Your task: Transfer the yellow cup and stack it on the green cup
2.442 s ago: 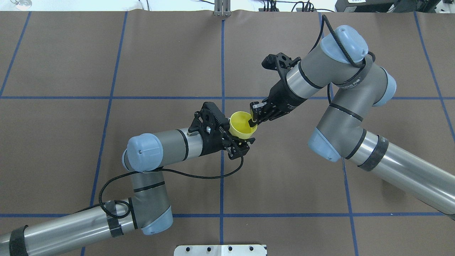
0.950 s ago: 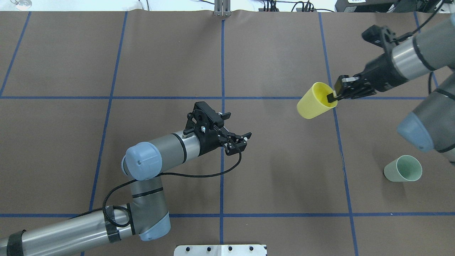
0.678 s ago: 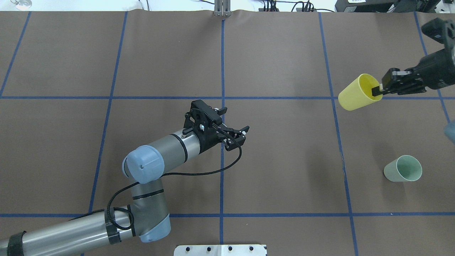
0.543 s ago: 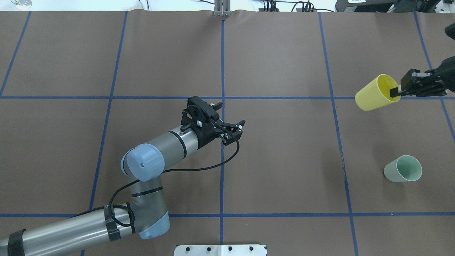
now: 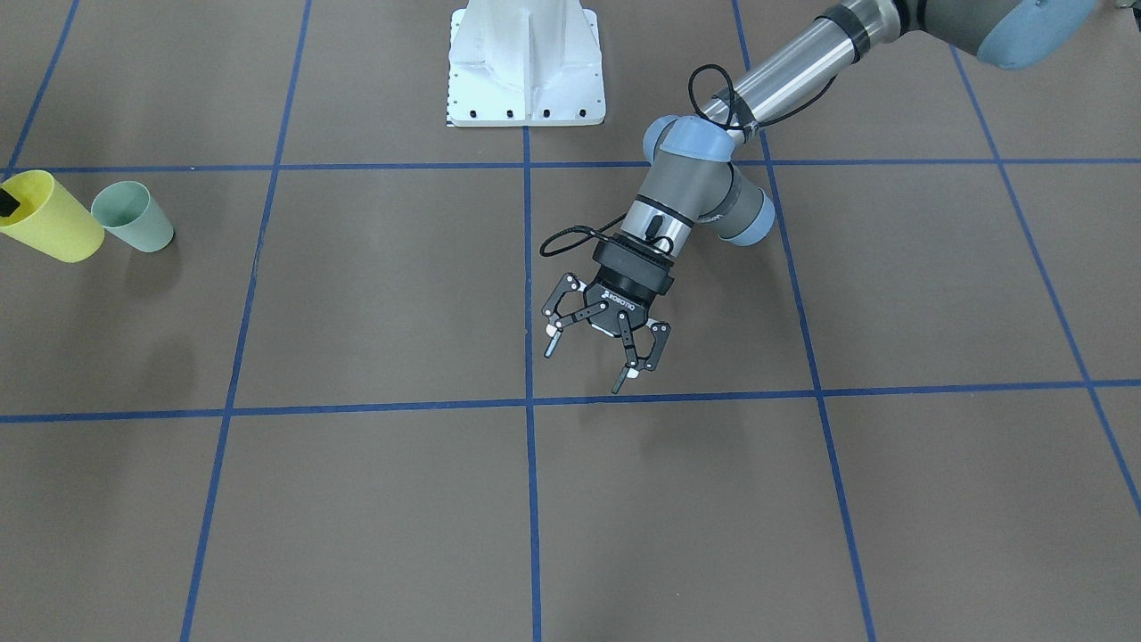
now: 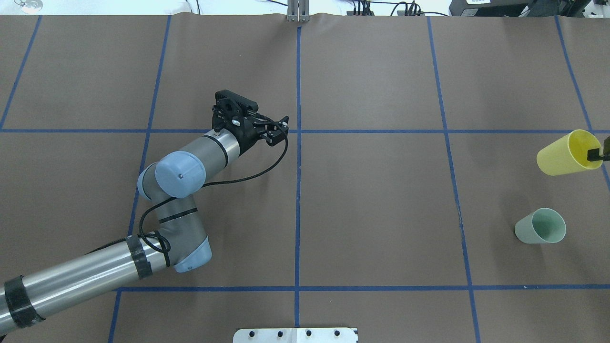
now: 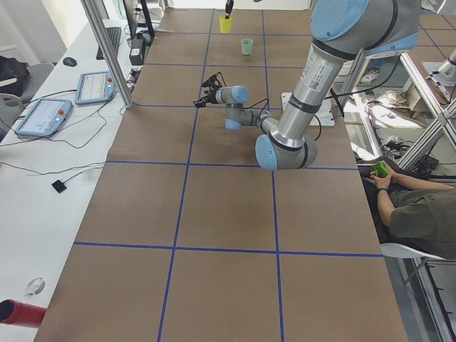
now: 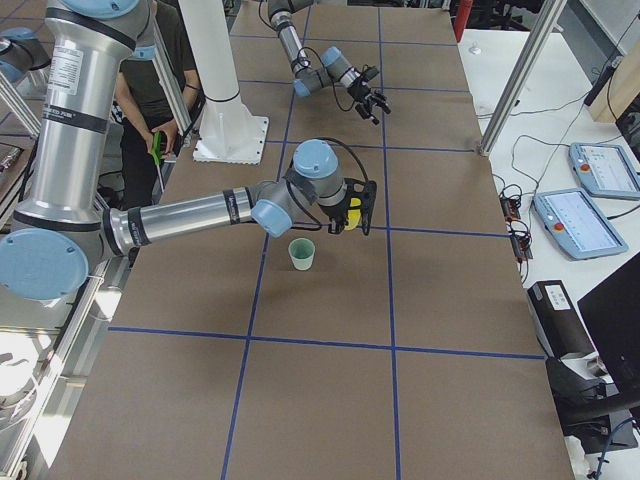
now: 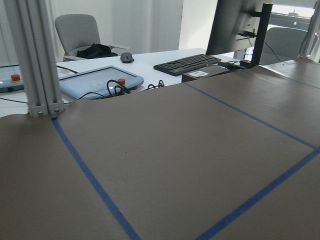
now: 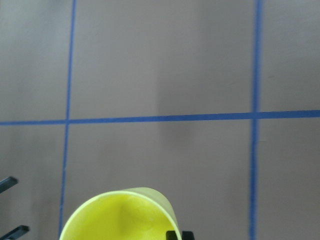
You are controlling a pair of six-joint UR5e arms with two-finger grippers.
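Observation:
The yellow cup will be let go by my right gripper down inside the opening of the green cup (image 5: 121, 203). The yellow cup now hangs upright above the table.
My right gripper (image 6: 598, 155) is shut on the rim of the yellow cup (image 6: 567, 153), one finger inside it, at the right edge of the overhead view. The cup hangs upright above the table, apart from the green cup (image 6: 541, 226), which stands upright nearer the robot. From the front the yellow cup (image 5: 49, 227) sits beside the green cup (image 5: 132, 217). The right wrist view shows the yellow rim (image 10: 120, 215) at the bottom. My left gripper (image 5: 586, 367) is open and empty near the table's middle; it also shows overhead (image 6: 279, 129).
The brown mat (image 6: 371, 200) carries a blue tape grid. The white robot base plate (image 5: 526, 62) stands at the robot's edge. A seated person (image 7: 420, 206) is beside the table. Pendants and a keyboard (image 9: 187, 62) lie on a side table.
My right gripper took the yellow cup from the left gripper, carried it right, then nearer the green cup. My left gripper let go and drew back left, open.

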